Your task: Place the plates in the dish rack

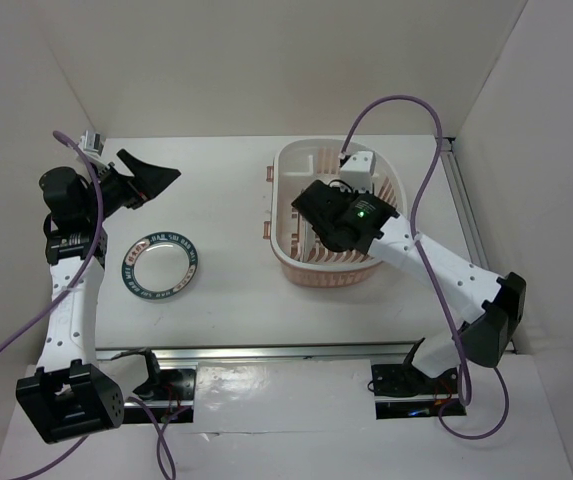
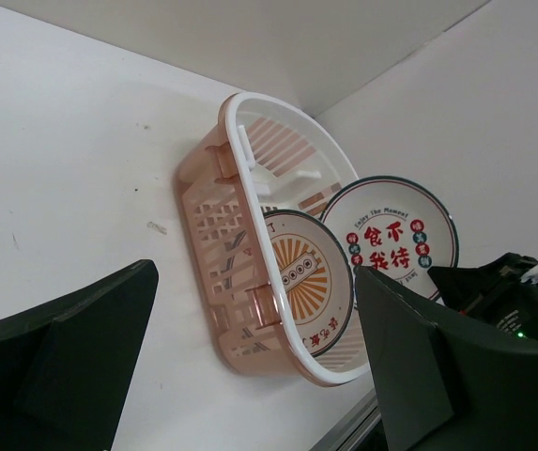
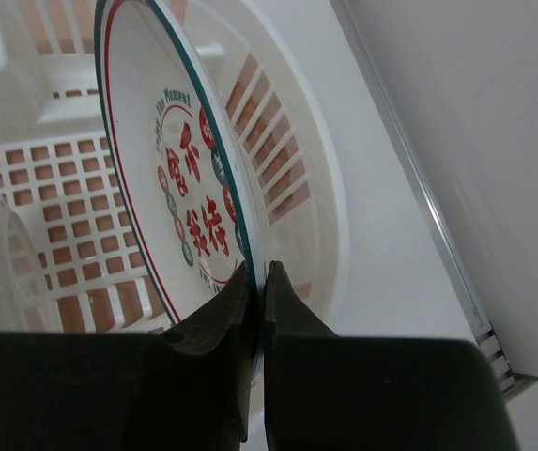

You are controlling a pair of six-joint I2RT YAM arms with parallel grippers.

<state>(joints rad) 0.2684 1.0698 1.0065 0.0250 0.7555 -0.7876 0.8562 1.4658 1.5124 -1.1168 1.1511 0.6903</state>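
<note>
The robot's right gripper should stand the plate with red characters in the dish rack (image 1: 325, 222) (image 3: 170, 305) beside the leaning orange-patterned plate.
The pink-cream dish rack (image 1: 334, 268) stands right of centre on the table. My right gripper (image 3: 257, 280) reaches over the dish rack (image 3: 299, 178) and is shut on the upper rim of the plate with red characters (image 3: 170, 178), which it holds upright. In the left wrist view that plate (image 2: 395, 235) stands beside the plate with the orange centre pattern (image 2: 306, 277), which leans inside the rack (image 2: 231, 244). The plate with the dark teal lettered rim (image 1: 161, 263) lies flat on the table at the left. My left gripper (image 1: 156, 185) hovers open behind it, holding nothing.
White walls close in the table at the back and on both sides. A metal rail (image 1: 266, 352) runs along the near edge between the arm bases. Purple cables (image 1: 406, 110) arc above the rack and trail from the left arm.
</note>
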